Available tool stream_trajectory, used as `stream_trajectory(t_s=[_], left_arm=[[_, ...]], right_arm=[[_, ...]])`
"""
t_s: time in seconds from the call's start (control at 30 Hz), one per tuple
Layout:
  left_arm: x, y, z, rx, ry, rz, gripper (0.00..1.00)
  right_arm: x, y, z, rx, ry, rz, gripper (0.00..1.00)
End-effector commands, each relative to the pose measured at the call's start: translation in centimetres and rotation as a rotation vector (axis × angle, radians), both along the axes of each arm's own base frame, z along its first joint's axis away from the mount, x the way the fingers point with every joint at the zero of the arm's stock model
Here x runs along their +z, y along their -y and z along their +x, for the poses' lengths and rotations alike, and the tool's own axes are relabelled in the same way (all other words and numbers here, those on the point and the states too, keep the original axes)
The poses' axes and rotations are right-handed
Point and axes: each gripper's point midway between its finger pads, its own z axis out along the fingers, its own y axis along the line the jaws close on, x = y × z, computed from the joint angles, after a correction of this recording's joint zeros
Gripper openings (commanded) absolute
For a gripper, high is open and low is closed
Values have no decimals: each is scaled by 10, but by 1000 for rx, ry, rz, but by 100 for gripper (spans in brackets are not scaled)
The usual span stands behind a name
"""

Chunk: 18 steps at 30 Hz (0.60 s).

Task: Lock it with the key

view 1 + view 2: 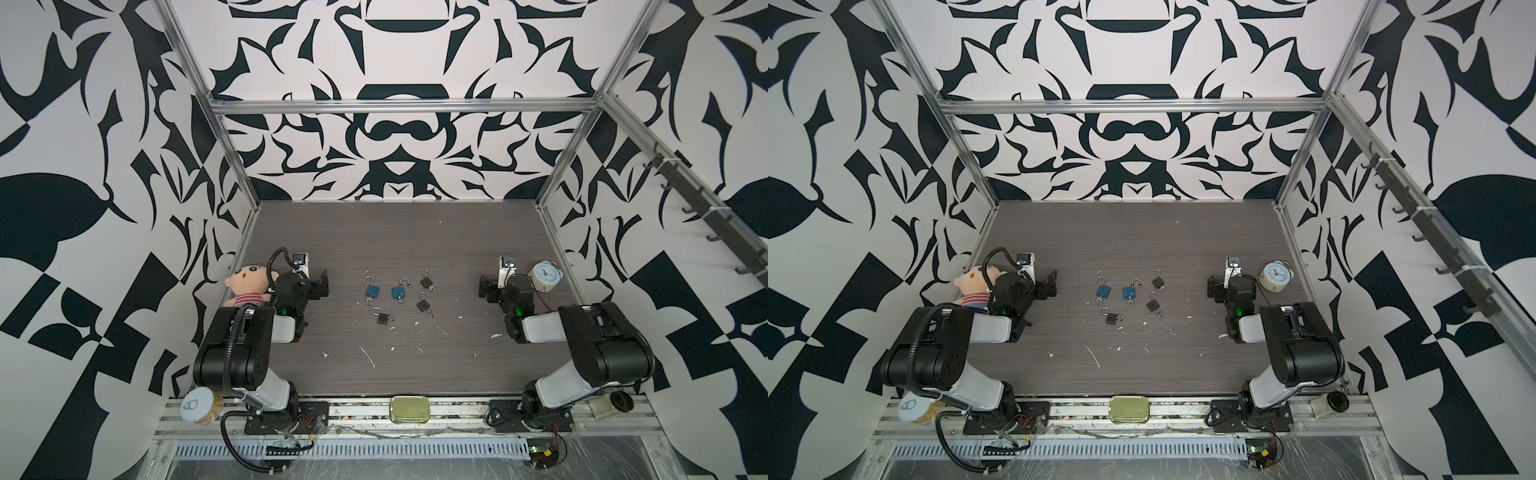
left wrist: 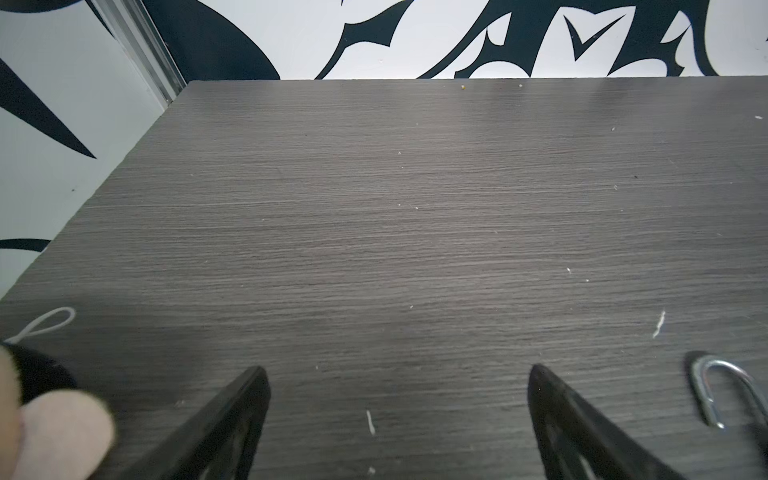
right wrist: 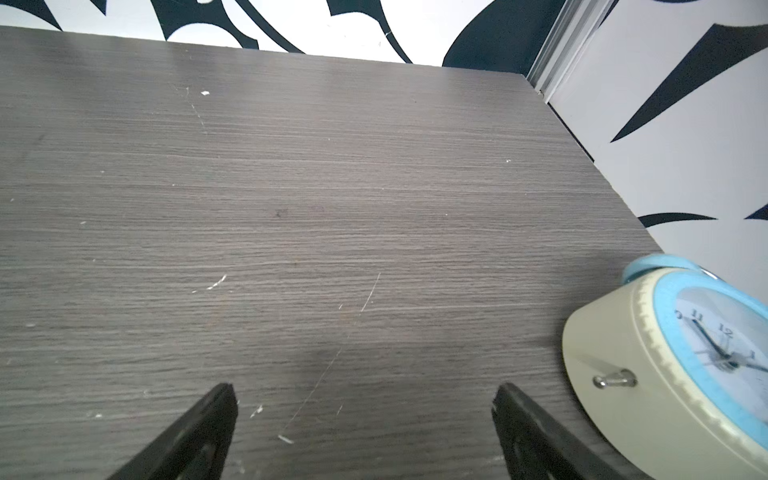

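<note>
I need to next move my right gripper to the farthest-back dark padlock, on the alarm clock's side of the cluster, and close on the padlock's body [image 1: 428, 284].
Several small padlocks lie in a loose cluster mid-table in both top views, all with their shackles swung open. Two are blue [image 1: 372, 292] [image 1: 398, 293]; the others are dark, such as one padlock [image 1: 426, 281]. A small silvery key [image 1: 392, 318] seems to stick out of the nearest dark padlock [image 1: 382, 319]; the detail is tiny. My left gripper [image 1: 322, 282] [image 2: 397, 370] rests low, left of the cluster, open and empty. One steel shackle [image 2: 723, 390] shows beside it. My right gripper [image 1: 484, 286] [image 3: 365, 390] sits right of the cluster, open and empty.
A plush doll [image 1: 247, 284] leans behind the left arm, and a blue-and-cream alarm clock [image 1: 544, 276] [image 3: 685, 365] stands close beside the right gripper. On the front rail sit a gold tin [image 1: 409, 409], a can [image 1: 199, 405] and a small jar [image 1: 609, 403]. Patterned walls enclose the table.
</note>
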Motion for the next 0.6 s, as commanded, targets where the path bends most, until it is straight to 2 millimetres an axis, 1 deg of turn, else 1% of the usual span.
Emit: stream_trajectory(t_s=[0.0,0.57], left_arm=[[8,2,6,-9,24,2,100],[7,2,6,-10,21,3,99]], right_arm=[[17,-1,9,-4,57,2,100],[17,-2,10,7,54,-1,100]])
